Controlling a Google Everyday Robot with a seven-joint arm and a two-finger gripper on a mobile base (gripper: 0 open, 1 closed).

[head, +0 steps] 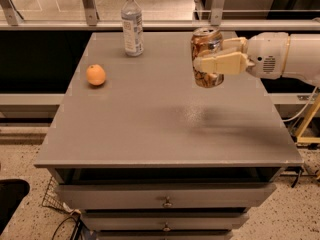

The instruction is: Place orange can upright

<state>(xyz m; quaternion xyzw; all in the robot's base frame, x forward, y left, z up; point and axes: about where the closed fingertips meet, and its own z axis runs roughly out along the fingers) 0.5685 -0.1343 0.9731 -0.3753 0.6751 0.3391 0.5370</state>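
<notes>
My gripper is going to let go of the orange can on the arm's side of the grey table (198, 115), closer to the drawers than to the fruit.
The orange can (206, 46) has orange-brown and gold mottled print and a silver top. It stands upright in the air, above the right back part of the grey table (160, 119). My gripper (212, 59) comes in from the right on a white arm and is shut on the can. One cream finger (222, 63) crosses the can's front, the other lies behind it. The can's bottom hangs clear of the tabletop.
A clear plastic bottle (132, 24) with a white cap stands at the table's back, left of the can. A round orange fruit (96, 75) lies at the left side. Drawers (165, 196) sit below the front edge. A railing runs behind the table.
</notes>
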